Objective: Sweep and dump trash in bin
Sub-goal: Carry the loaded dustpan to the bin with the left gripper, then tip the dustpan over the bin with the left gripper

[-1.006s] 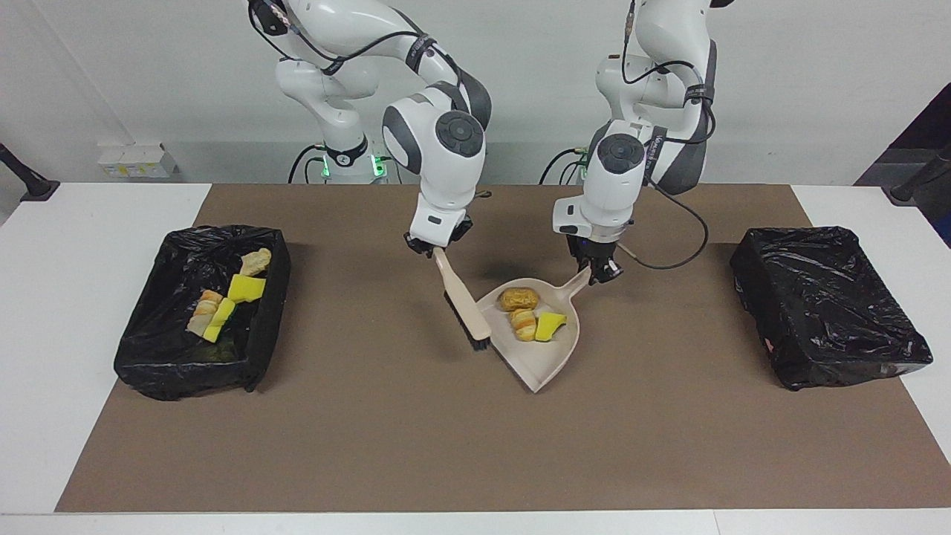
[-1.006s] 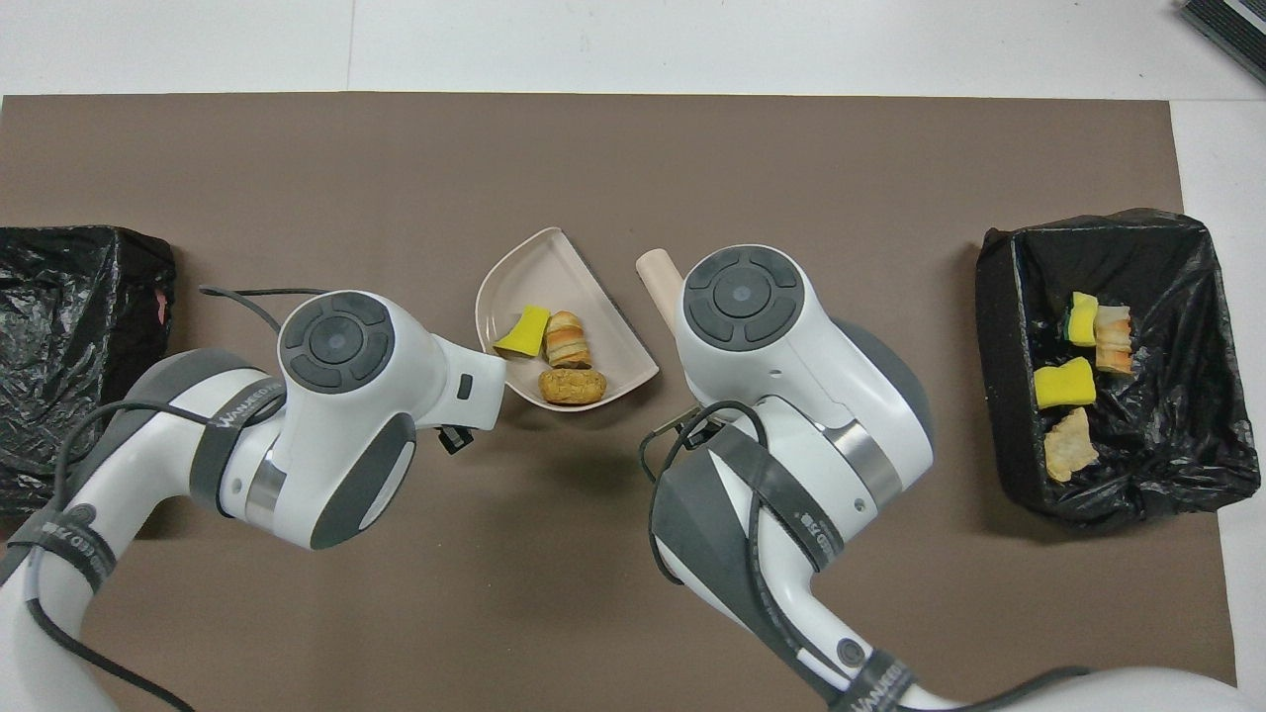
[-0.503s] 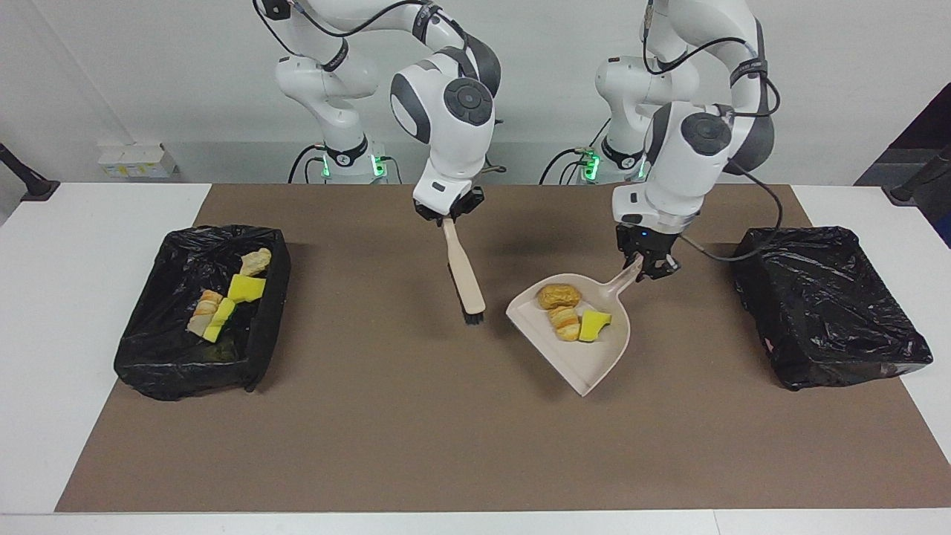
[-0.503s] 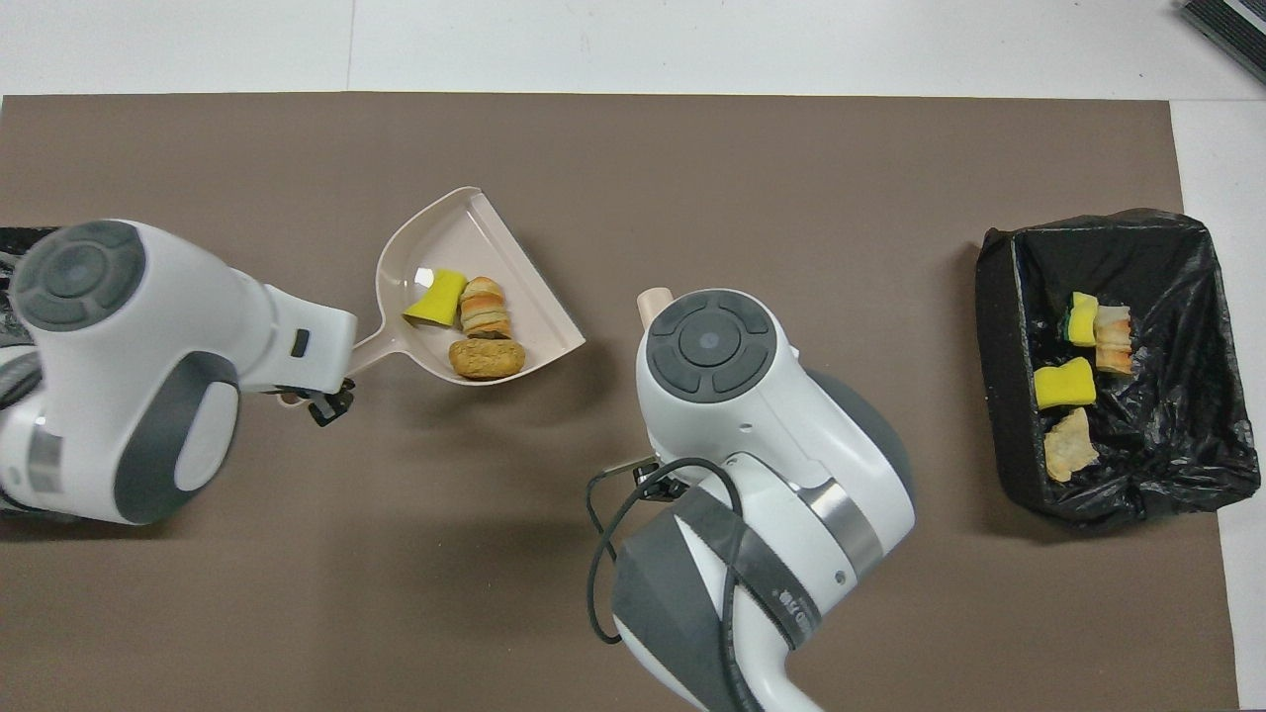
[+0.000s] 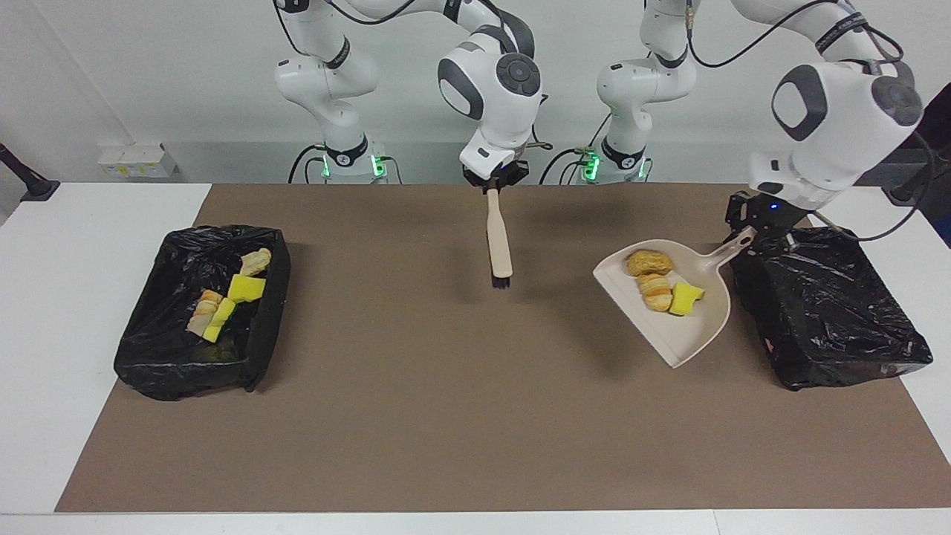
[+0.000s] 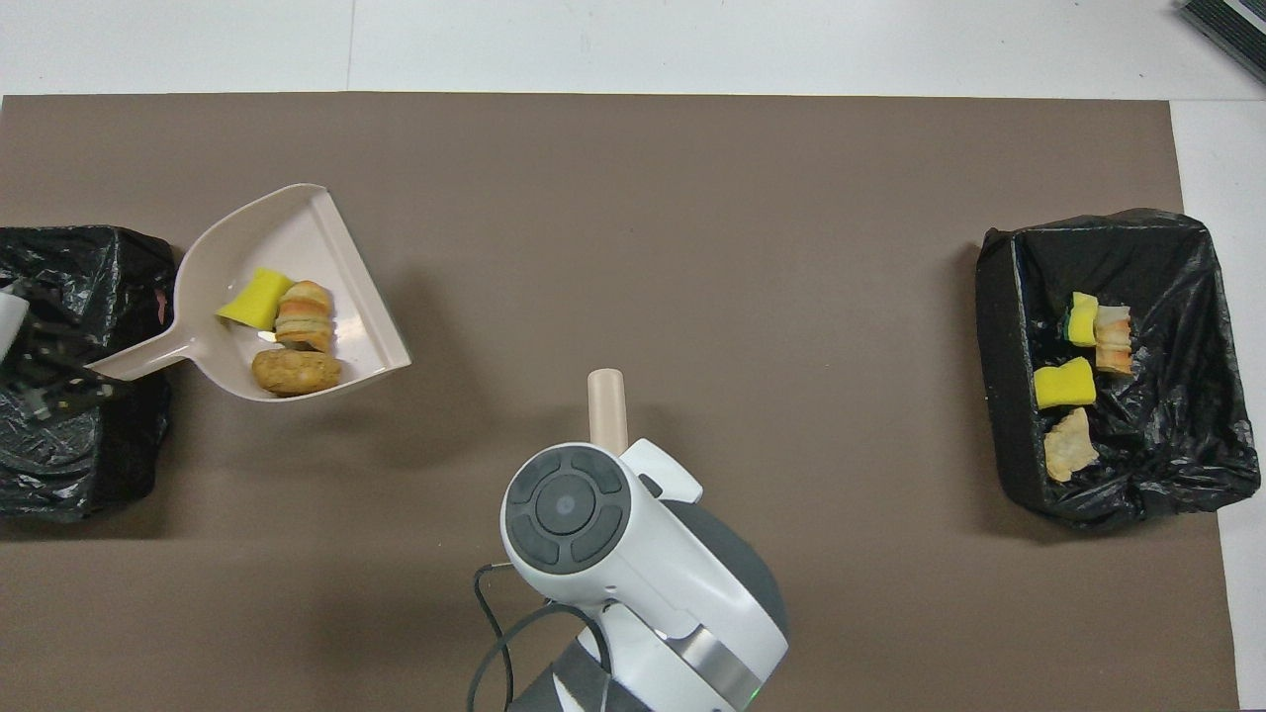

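Next, my right gripper lets go of the brush on the brown mat (image 6: 599, 540) below my right gripper's white wrist, halfway between the two bins with black liners.
The beige dustpan (image 5: 687, 334) (image 6: 297, 232) hangs in the air over the mat, right beside the black-lined bin (image 5: 839, 357) (image 6: 79, 465) at the left arm's end. My left gripper (image 5: 754, 230) (image 6: 54, 371) is over that bin's edge, shut on the pan's handle. Three scraps of trash lie in the pan: a brown lump (image 5: 648, 261) (image 6: 297, 371), a striped tan piece (image 5: 654, 290) (image 6: 304, 314) and a yellow sponge chunk (image 5: 685, 299) (image 6: 254, 300). My right gripper (image 5: 493, 182) is shut on the brush (image 5: 498, 241) (image 6: 606, 405), which hangs bristles down above the mat's middle.
A second black-lined bin (image 5: 186, 375) (image 6: 1001, 396) stands at the right arm's end and holds several yellow and tan scraps. The brown mat (image 5: 416, 416) covers most of the white table. In the overhead view the right arm's wrist hides its gripper.
My left arm lifted the loaded dustpan and carried it to the bin at its end. The right arm raised the brush off the mat and drew it back toward the robots.
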Robot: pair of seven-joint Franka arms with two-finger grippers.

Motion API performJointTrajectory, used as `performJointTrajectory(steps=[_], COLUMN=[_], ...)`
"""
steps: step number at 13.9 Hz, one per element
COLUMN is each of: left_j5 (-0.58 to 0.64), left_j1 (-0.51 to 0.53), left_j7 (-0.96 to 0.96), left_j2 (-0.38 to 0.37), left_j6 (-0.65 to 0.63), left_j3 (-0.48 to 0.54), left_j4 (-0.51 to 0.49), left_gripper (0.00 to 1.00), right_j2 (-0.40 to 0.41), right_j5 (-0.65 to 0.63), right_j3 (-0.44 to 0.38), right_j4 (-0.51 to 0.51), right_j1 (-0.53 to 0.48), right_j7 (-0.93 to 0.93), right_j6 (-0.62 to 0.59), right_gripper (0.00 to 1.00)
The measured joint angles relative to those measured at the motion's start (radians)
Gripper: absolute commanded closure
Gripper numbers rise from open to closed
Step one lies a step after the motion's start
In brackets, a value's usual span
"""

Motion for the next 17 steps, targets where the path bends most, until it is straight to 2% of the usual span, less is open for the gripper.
performJointTrajectory(steps=[3,5,10,14,17], left_j5=[0.008,0.057,0.271,0.432,0.577], left_j1=[0.178,0.270,0.381,0.398,0.363], left_j7=[0.207,0.302,0.400,0.437,0.447], left_j2=[0.062,0.124,0.267,0.295,0.294], left_j6=[-0.101,-0.154,-0.143,-0.051,-0.011], left_j3=[0.003,0.005,0.006,0.007,-0.012], left_j4=[0.130,0.247,0.489,0.535,0.514], left_gripper=[1.00,1.00,1.00,1.00,1.00], right_j2=[0.020,0.040,0.055,0.032,0.011], right_j5=[0.003,0.003,0.003,0.003,0.003], right_j3=[0.000,-0.001,-0.001,-0.003,-0.004], right_j4=[-0.066,-0.090,-0.158,-0.247,-0.276], right_j1=[0.059,0.079,0.086,0.085,0.074], right_j7=[0.125,0.152,0.131,0.084,0.044], right_j6=[0.110,0.139,0.194,0.333,0.350], right_gripper=[1.00,1.00,1.00,1.00,1.00])
